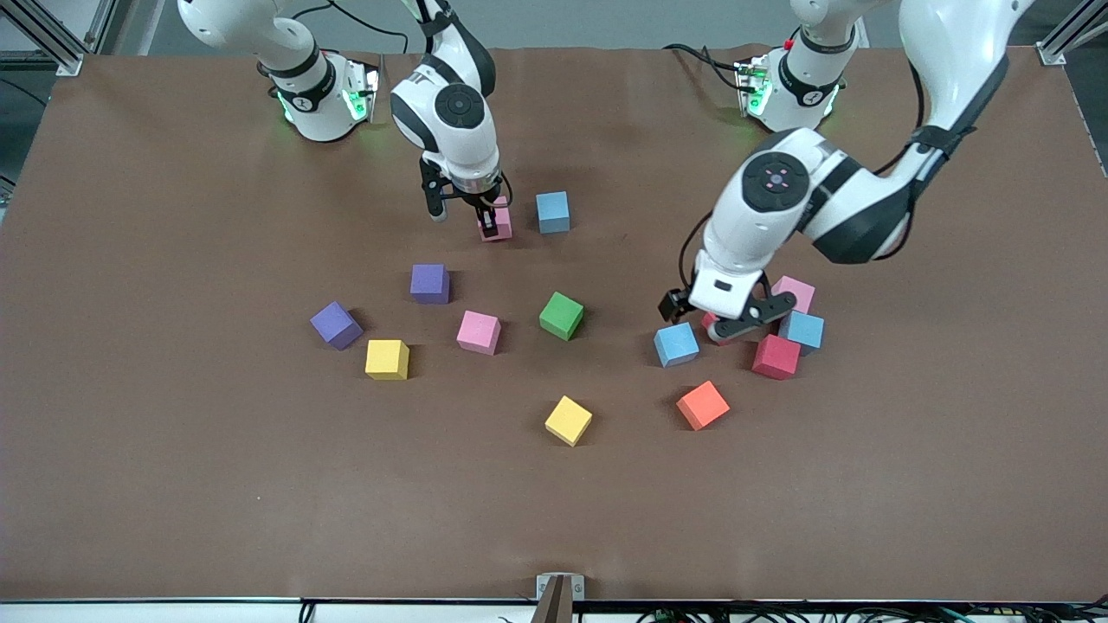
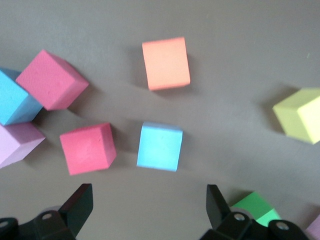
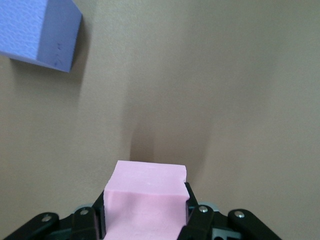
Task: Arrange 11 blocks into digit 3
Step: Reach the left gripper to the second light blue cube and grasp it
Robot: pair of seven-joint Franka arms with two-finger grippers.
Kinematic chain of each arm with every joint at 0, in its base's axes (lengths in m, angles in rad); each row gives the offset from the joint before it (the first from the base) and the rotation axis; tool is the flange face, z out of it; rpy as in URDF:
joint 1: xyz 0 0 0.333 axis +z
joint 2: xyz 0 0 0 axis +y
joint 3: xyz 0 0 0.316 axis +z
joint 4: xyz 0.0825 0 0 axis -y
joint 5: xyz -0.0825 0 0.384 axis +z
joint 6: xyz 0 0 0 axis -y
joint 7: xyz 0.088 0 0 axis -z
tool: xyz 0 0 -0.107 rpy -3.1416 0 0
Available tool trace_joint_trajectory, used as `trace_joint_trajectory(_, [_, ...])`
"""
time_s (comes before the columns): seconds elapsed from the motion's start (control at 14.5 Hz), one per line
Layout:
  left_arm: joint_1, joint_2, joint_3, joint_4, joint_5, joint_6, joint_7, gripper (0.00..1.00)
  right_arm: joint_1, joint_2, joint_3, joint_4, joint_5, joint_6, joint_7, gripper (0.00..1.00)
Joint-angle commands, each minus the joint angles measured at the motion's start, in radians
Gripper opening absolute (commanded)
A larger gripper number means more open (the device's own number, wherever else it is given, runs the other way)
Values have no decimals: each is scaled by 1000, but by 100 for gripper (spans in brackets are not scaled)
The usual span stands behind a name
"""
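The sides of the light blue block (image 1: 677, 344) (image 2: 160, 146), which sits between the green block and the partly hidden red block, will be held by my left gripper as it closes on them.
My right gripper (image 1: 490, 221) is shut on a pink block (image 1: 498, 227), low at the table beside a light blue block (image 1: 552, 212). The right wrist view shows the pink block (image 3: 145, 197) squeezed between the jaws and a purple block (image 3: 37, 32) off to one side. My left gripper (image 1: 732, 318) hangs open over a cluster: a part-hidden red block (image 1: 711, 324), pink (image 1: 796, 292), light blue (image 1: 804, 330), red (image 1: 776, 356) and light blue (image 1: 675, 343) blocks. In the left wrist view the gripper (image 2: 148, 202) holds nothing, with red (image 2: 88, 148) and light blue (image 2: 160, 146) blocks just ahead.
Loose on the table lie an orange block (image 1: 702, 404), a green block (image 1: 561, 315), a pink block (image 1: 479, 332), two purple blocks (image 1: 429, 283) (image 1: 335, 324), and two yellow cubes (image 1: 387, 359) (image 1: 568, 420) nearer the front camera.
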Motion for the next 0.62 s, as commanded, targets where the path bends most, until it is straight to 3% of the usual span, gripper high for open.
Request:
trace_joint_trajectory(0.0, [-27,90,33,79,19,-9,13,99,26,27,-1,6,13,31,29,0])
trace_joint_trajectory(0.21, [-50,124,91,92,19,-3,87,100,36,27,-1,8,35,34,32,0])
trace_joint_trajectory(0.55, [-174,150,209,96,69,4,73,100,41,54,-1,52,38,28,35,1])
